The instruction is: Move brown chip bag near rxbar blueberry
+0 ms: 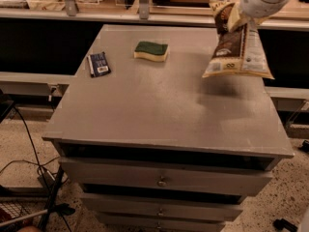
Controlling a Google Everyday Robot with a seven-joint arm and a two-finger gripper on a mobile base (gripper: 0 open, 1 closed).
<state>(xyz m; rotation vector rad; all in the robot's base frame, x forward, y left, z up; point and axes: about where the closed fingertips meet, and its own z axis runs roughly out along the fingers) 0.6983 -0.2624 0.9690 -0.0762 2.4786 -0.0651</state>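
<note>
The brown chip bag, now hanging above the grey table, will go down by the sponge's front edge (143, 62), close to the rxbar blueberry, from my gripper.
The brown chip bag (235, 46) hangs in the air above the right side of the grey table (159, 110), dark brown front with cream edges and a white label at the bottom. My gripper (235, 14) is at the upper right and is shut on the bag's top end, holding it clear of the table. The rxbar blueberry (99, 64), a small navy wrapper with a white label patch, lies flat at the table's left side, far from the bag.
A green-topped yellow sponge (151, 50) lies on the table's back middle, between the bar and the bag. The table has drawers below its front edge. A shelf with bags runs behind the table. Cables lie on the floor at the left.
</note>
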